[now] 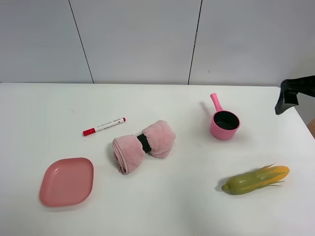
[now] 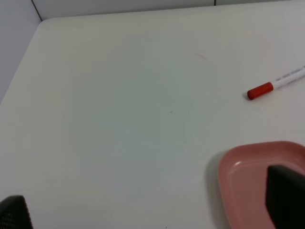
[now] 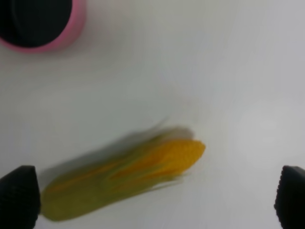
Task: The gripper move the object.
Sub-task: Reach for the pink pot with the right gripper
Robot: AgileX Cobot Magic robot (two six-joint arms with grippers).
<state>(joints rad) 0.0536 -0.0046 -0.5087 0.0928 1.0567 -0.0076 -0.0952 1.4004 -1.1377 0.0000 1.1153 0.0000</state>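
I should next use my right gripper to grab the pink toy saucepan by the side of its rim [image 1: 238, 118] [image 3: 77, 8] nearest that gripper.
The small pink toy saucepan [image 1: 225, 123] stands upright on the white table [image 1: 197, 206] right of centre, dark inside, its straight handle pointing toward the back wall. Part of its rim and dark inside shows in the right wrist view [image 3: 38, 21]. My right gripper [image 1: 289, 97] hangs above the table's right edge, to the right of the saucepan and apart from it. In the right wrist view [image 3: 155, 198] its jaws are wide apart and empty. My left gripper [image 2: 150, 207] is out of the exterior view; its jaws are wide apart and empty over the table's left part.
A toy corn cob [image 1: 256, 179] lies at the front right, blurred in the right wrist view [image 3: 124, 176]. A rolled pink towel [image 1: 142, 145] lies in the middle. A flat pink plate [image 1: 66, 181] [image 2: 252, 181] sits front left, a red-capped marker [image 1: 103, 126] [image 2: 276, 83] behind it.
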